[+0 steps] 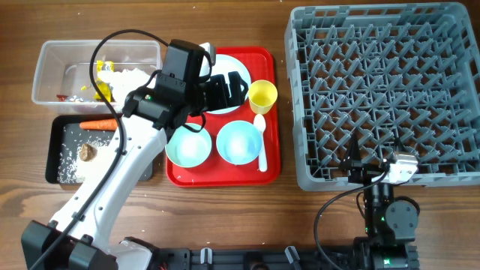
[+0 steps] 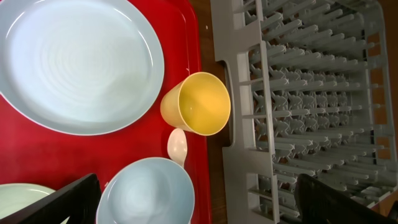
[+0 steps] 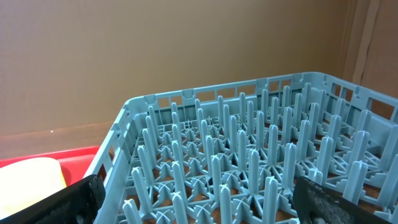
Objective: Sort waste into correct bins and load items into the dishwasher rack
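Note:
I will next move my left gripper to the yellow cup's rim (image 1: 250, 91) (image 2: 180, 104) on the side facing the light blue plate and close it there.
My left gripper (image 1: 237, 88) is open and empty above the light blue plate (image 1: 223, 64) on the red tray; in the left wrist view (image 2: 205, 208) its fingers straddle a light blue bowl (image 2: 149, 193). The plate (image 2: 74, 62), yellow cup (image 2: 196, 102) and white spoon's tip (image 2: 177, 144) show there too. Overhead, the yellow cup (image 1: 262, 95), two bowls (image 1: 188, 147) (image 1: 239, 142) and spoon (image 1: 261, 150) lie on the tray. The grey rack (image 1: 382, 90) is empty. My right gripper (image 1: 371, 171) is open and empty at the rack's front edge (image 3: 208, 208).
The clear tub (image 1: 52, 71) at the far left holds yellow and red wrappers (image 1: 103, 88) and white tissue (image 1: 131, 75). The black tray (image 1: 54, 154) in front of it holds the carrot (image 1: 97, 124), rice (image 1: 71, 165) and brown lump (image 1: 88, 151). The red tray (image 1: 270, 169) stands between bins and rack.

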Robot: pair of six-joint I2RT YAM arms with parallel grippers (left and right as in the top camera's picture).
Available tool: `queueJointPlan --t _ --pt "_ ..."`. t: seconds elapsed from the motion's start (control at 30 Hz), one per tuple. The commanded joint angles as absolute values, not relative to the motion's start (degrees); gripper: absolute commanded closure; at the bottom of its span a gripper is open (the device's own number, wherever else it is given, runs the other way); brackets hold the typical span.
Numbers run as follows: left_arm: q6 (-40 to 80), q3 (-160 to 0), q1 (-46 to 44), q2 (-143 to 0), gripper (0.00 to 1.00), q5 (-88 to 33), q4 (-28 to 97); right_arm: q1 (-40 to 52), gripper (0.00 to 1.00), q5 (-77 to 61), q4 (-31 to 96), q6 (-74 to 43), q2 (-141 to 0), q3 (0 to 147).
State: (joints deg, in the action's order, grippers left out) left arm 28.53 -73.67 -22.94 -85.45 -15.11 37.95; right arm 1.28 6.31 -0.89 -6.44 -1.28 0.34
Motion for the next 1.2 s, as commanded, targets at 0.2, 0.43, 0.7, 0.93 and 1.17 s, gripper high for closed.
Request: queueJointPlan --t 0.2,0.43,0.7,0.93,1.17 --pt "27.22 -73.95 -23.09 -85.12 0.00 -13.39 37.56 1.04 0.00 6.85 -1.10 -6.85 -1.39 0.30" --pt "27.66 -73.95 -22.98 -85.12 0.00 -7.09 34.96 1.04 0.00 6.85 -1.10 -6.87 -1.39 0.30" --pt "33.32 -73.95 -23.38 -87.11 0.01 -6.96 26.46 1.04 0.00 6.85 -1.10 -6.85 -1.39 0.30" --pt "33.93 -73.95 -24.75 -95.07 0.02 -7.20 20.32 1.04 0.00 6.85 -1.13 -6.87 -1.39 0.30" --pt "33.89 -73.95 -28.77 -103.07 0.12 -6.44 16.19 1.04 0.00 6.85 -1.13 -6.85 -1.39 0.30"
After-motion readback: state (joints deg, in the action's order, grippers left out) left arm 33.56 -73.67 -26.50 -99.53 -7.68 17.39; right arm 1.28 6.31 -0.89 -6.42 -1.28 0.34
